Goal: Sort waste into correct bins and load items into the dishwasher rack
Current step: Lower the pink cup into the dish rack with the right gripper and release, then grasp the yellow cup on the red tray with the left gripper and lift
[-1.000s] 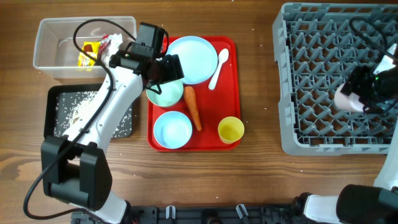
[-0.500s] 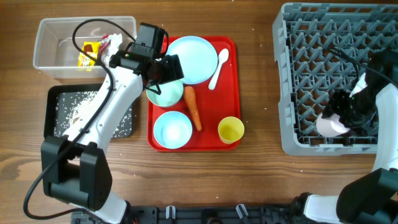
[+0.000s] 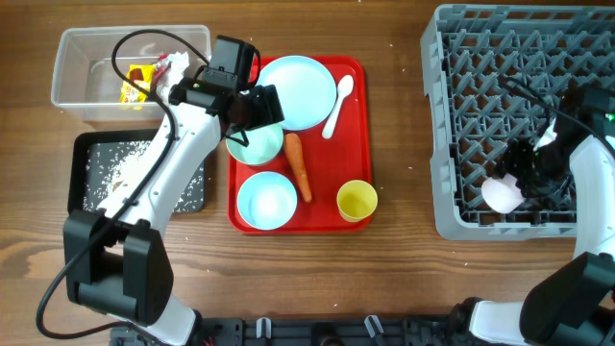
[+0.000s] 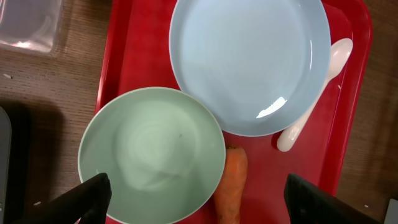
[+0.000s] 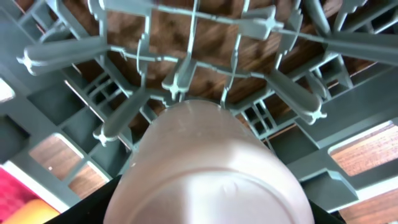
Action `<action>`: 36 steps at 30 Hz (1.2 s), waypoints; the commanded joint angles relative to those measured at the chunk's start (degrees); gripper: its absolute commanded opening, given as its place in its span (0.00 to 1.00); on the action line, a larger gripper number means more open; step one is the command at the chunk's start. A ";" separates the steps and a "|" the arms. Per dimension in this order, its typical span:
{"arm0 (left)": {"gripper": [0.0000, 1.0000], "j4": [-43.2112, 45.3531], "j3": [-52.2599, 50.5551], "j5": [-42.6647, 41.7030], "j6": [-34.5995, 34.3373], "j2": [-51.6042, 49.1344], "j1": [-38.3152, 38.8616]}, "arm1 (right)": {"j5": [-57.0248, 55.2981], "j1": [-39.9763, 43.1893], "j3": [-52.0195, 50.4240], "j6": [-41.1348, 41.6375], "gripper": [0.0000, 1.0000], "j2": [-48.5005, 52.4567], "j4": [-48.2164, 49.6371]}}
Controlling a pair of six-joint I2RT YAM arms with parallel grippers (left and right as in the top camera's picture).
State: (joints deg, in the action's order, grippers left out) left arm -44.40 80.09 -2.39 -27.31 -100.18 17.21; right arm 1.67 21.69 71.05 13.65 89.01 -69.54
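Observation:
The left gripper should next close on the rim (image 3: 340, 196) of the yellow cup, on the side facing the orange carrot.
My right gripper (image 3: 524, 178) is shut on the pink cup (image 3: 503, 194), held upside down low over the front of the grey dishwasher rack (image 3: 452, 115); the cup (image 5: 211, 168) fills the right wrist view, its mouth among the pegs. My left gripper (image 3: 252, 113) is open above a pale-green bowl (image 4: 152, 155) on the red tray (image 3: 357, 144), empty. The large plate (image 3: 298, 91), white spoon (image 3: 338, 104), orange carrot (image 3: 298, 165), a pale-blue bowl (image 3: 266, 200) and the yellow cup (image 3: 356, 200) lie on the tray.
The clear tub (image 3: 86, 62) at the back left holds yellow and red-white wrappers (image 3: 144, 79). The black tray (image 3: 82, 154) in front of it holds white rice. The left arm crosses above both bins.
My right gripper has carried the pink cup forward and left, lower into the rack's front rows. The left arm has not moved.

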 commanded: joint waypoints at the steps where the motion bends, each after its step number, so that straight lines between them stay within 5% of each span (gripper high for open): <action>1: 0.89 -0.07 -0.48 1.01 0.28 0.09 0.15 | 0.31 0.15 0.15 1.51 0.50 0.02 0.83; 17: 0.88 -1.31 -0.48 0.98 0.26 0.09 0.15 | -7.58 0.13 2.75 3.21 0.46 -5.66 -0.09; 19: 0.89 -0.59 -0.35 -3.10 2.16 0.22 0.24 | 1.90 -0.74 5.27 -1.90 0.53 -5.68 0.79; 20: 0.89 -0.63 0.79 -9.70 9.49 0.37 1.01 | 2.95 -1.66 7.98 -2.97 0.60 -5.68 -0.15; 24: 0.95 -3.67 3.52 -11.80 19.82 0.44 12.83 | 2.91 -6.32 17.73 -3.08 0.72 -5.66 -2.99; 28: 0.93 -4.76 3.48 -10.80 20.06 -5.27 21.66 | 2.23 -6.54 17.73 -3.67 0.73 -5.33 -2.93; 31: 0.82 -8.50 3.48 -10.32 20.06 -9.29 23.17 | 2.27 -6.54 17.70 -4.55 0.73 -4.96 -2.49; 35: 0.34 -8.61 3.39 -6.71 19.98 -11.02 23.19 | 2.25 -6.54 17.70 -4.66 0.73 -4.96 -2.25; 36: 0.32 -8.61 3.39 -6.73 19.56 -11.17 23.19 | 2.25 -6.54 17.70 -4.63 0.74 -4.96 -2.25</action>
State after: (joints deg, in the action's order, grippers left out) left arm -52.95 82.87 -10.17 -7.75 -109.95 40.14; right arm 3.86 15.18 87.81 10.13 83.77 -71.96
